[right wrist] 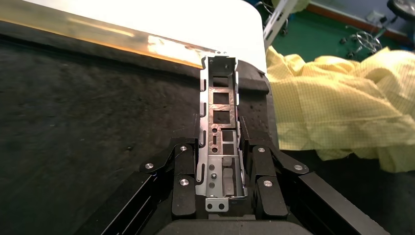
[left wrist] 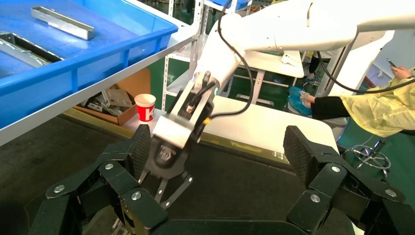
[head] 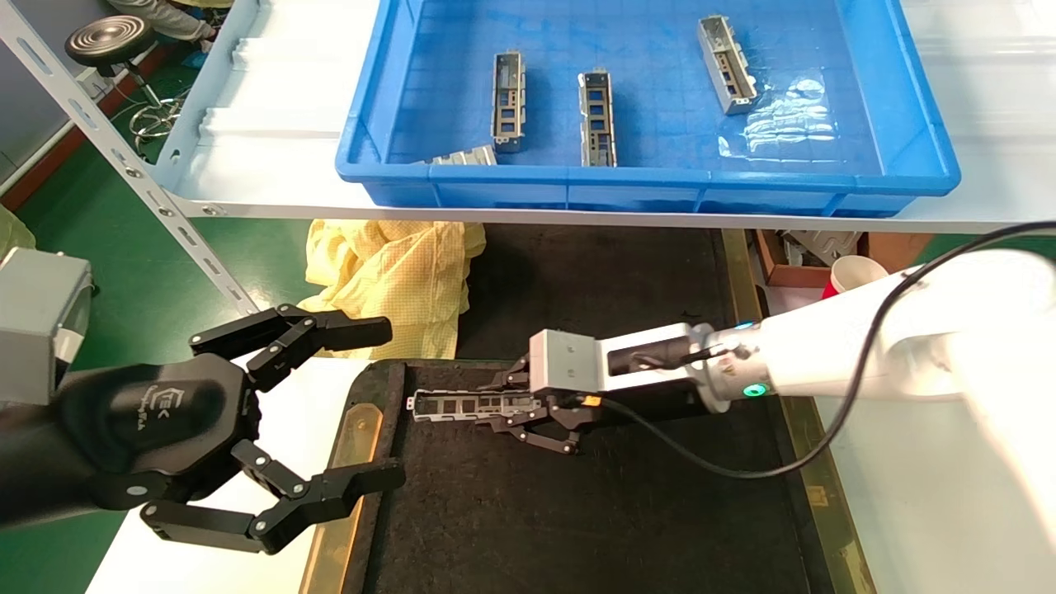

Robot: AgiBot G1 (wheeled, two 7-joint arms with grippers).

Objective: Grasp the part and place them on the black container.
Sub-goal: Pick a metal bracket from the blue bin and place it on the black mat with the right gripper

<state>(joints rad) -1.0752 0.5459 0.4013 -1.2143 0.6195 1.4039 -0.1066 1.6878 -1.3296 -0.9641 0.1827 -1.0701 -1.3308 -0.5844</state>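
Next, my right gripper lets go of the silver-grey part on the black container [head: 453,431] [right wrist: 182,120] next to the end of the amber strip. The part is now low over that container.
A silver-grey part [head: 462,404] with rectangular cutouts lies lengthwise between the fingers of my right gripper [head: 516,406], which is shut on it. In the right wrist view the part [right wrist: 220,122] juts out past the gripper [right wrist: 219,131] toward the tray's rounded corner. It sits low over the far left area of the black container [head: 577,511]; I cannot tell whether it touches the felt. My left gripper [head: 384,403] hangs open and empty beside the container's left edge. The left wrist view shows the right gripper [left wrist: 164,181] between my open left gripper's [left wrist: 219,147] pads.
A blue crate [head: 660,177] on the shelf above holds several more parts [head: 597,117]. Yellow cloth [head: 396,272] lies behind the container's left corner. A red cup [head: 850,276] and a cardboard box stand at the right. A slanted metal shelf post [head: 165,206] runs down the left.
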